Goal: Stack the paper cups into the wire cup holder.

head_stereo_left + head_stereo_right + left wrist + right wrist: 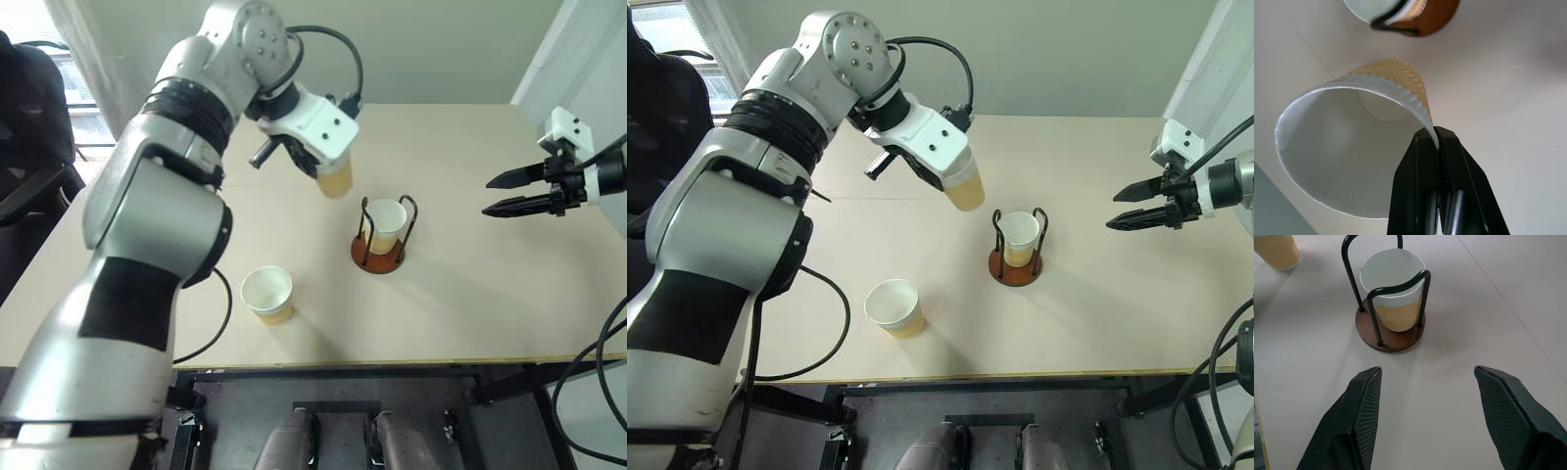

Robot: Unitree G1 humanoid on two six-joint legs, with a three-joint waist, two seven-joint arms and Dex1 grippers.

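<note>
Next, I let go of the paper cup in my left gripper inside the other cup (385, 221) (1382, 7) that stands between the black wire loops of the holder.
A paper cup (335, 177) hangs tilted in the air, up and to the left of the wire cup holder (377, 257). My left gripper (1436, 147) is shut on its rim (1427, 128). The holder has a brown disc base and black wire loops, and one paper cup (386, 224) stands inside it (1393, 293). Another paper cup (267, 293) stands upright on the table near the front edge, left of the holder. My right gripper (498, 194) hovers open to the right of the holder, with nothing between its fingers (1364, 406).
The beige table (470, 284) has bare room to the right and behind the holder. A black cable (220, 313) loops over the front edge at the left. A dark chair (29, 147) stands beyond the table's left side.
</note>
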